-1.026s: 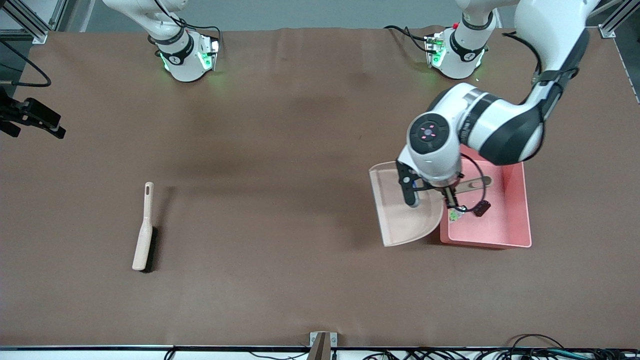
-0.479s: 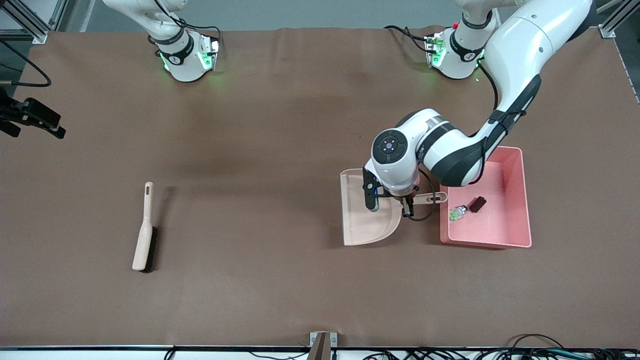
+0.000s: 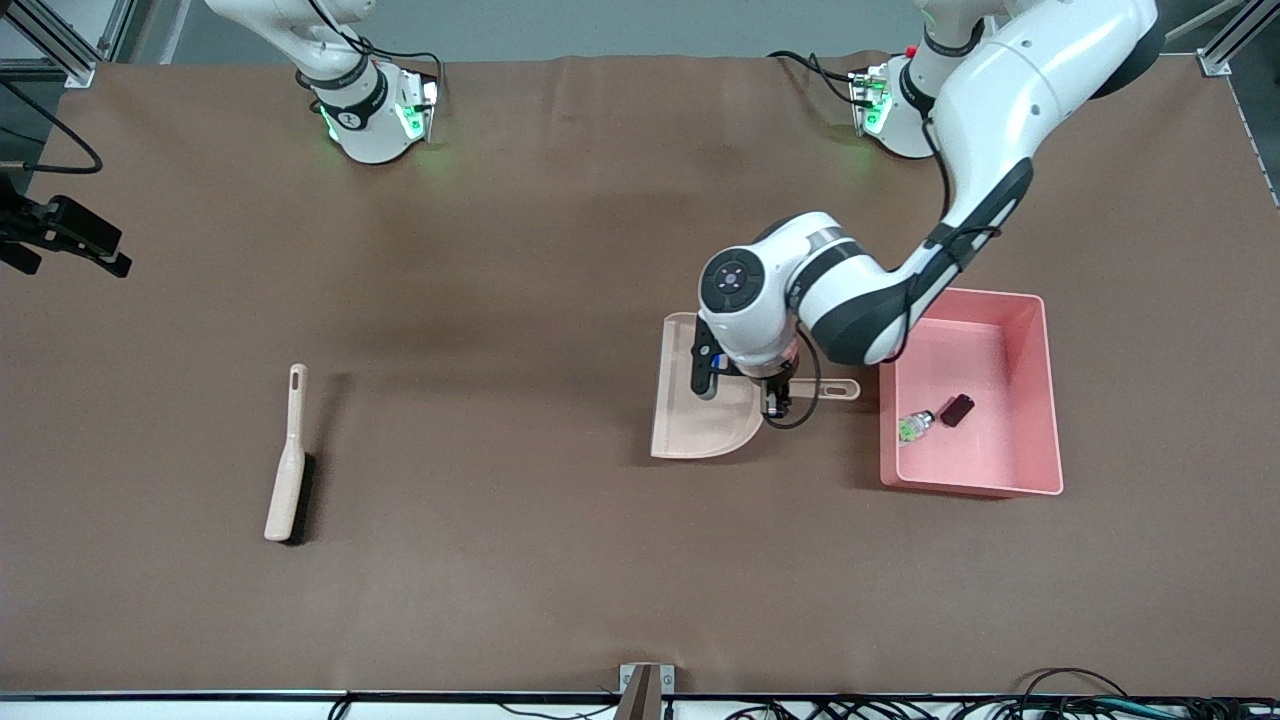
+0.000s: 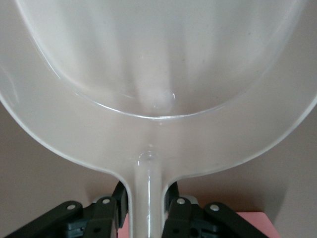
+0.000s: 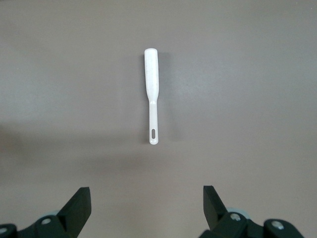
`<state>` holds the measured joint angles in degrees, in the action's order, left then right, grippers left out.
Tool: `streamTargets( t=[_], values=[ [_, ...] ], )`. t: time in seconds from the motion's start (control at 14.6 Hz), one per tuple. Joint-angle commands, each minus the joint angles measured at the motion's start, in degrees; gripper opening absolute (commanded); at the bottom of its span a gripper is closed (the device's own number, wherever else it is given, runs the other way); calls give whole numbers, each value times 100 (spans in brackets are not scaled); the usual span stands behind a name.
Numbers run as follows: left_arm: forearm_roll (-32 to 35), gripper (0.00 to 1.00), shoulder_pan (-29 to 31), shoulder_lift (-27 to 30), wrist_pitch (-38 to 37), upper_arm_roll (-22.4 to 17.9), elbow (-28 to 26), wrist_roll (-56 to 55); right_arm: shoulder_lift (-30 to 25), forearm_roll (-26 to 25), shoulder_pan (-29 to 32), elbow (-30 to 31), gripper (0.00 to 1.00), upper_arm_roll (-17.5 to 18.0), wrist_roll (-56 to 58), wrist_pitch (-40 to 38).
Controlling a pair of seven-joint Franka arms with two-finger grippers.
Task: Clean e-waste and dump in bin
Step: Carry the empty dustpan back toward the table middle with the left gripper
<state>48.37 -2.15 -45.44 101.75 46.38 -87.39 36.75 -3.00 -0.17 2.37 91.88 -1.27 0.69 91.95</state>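
Next, I put the beige dustpan down with my left gripper on the brown table, just off the pink bin's side (image 3: pixel 699 383) facing the brush.
The e-waste lies inside the pink bin (image 3: pixel 1045 400): a white component with a green tip (image 3: pixel 913 425) and a small maroon block (image 3: pixel 957 409) beside it. My left gripper (image 3: pixel 778 393) (image 4: pixel 147 203) is shut on the handle of the beige dustpan (image 3: pixel 700 420) (image 4: pixel 158 74). The pan is level and low over the table, beside the bin toward the right arm's end, and its scoop shows nothing in it. My right gripper (image 5: pixel 146 198) is open and holds nothing, high above the brush (image 5: pixel 152 94).
The beige brush (image 3: pixel 287 460) lies flat on the brown table toward the right arm's end. Both arm bases stand along the table's edge farthest from the front camera. My black right gripper (image 3: pixel 70 235) sticks in at the right arm's end.
The left arm has carried the dustpan away from the bin's rim toward the right arm's end and levelled it. The two e-waste pieces now rest in the bin. The right gripper has not moved.
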Motion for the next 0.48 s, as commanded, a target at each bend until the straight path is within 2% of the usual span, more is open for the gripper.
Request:
streamTargets(
  t=[0.0, 0.41],
  values=[
    [93, 2, -478, -88, -6, -366, 117, -167, 2, 96, -17, -29, 100, -13, -43, -1],
    [119, 2, -795, -289, 3, -490, 135, -580, 2, 96, -8, -29, 100, -13, -43, -1]
  ],
)
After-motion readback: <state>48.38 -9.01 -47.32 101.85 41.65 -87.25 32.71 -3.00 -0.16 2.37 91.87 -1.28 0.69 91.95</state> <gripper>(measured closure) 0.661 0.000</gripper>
